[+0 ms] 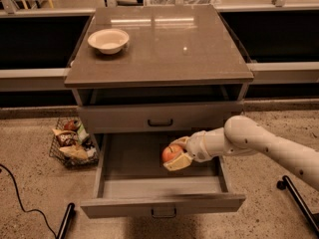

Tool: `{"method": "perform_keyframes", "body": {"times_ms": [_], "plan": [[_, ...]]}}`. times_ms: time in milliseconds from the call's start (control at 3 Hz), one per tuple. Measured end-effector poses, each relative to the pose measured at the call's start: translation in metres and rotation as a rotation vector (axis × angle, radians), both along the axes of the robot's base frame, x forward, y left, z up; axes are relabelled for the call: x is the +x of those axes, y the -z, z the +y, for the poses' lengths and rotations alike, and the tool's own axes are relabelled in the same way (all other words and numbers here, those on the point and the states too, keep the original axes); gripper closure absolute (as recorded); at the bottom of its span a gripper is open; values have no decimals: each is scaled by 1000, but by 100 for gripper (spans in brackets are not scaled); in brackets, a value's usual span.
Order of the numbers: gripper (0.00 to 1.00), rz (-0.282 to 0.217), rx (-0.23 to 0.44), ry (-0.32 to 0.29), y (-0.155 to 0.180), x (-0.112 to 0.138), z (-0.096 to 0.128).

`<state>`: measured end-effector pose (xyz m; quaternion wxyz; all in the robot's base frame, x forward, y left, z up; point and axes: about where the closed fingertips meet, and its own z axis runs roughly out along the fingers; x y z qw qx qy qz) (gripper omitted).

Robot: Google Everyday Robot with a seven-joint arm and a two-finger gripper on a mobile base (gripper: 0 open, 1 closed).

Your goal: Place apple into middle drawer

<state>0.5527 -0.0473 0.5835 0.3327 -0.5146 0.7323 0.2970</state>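
Observation:
Next, I let go of the red-orange apple with my gripper on the bottom of the drawer, on the side [135, 170] near the wire basket.
The red-orange apple [170, 153] is held in my gripper [176, 155], whose pale fingers [178, 163] close around it from the right. The gripper and apple hang above the open bottom drawer [107, 171], over the right part of its shallow grey tray, still well clear of the floor of the tray. The drawer is pulled far out, with a small dark bar handle [164, 213] on its front. My white arm [259, 146] reaches in from the right. Above the open drawer is a closed grey drawer front with a black handle [160, 123].
A cream bowl [108, 40] stands on the cabinet top [164, 49] at the back left. A wire basket of snacks [70, 143] sits on the floor left of the cabinet. A black cable [20, 198] and a dark stand leg [299, 203] lie on the floor.

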Motion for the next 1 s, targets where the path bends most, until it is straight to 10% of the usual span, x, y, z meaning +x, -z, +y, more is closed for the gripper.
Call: {"method": "perform_keyframes", "body": {"times_ms": [1000], "plan": [[100,48,43,-74,115,30,104]]}}
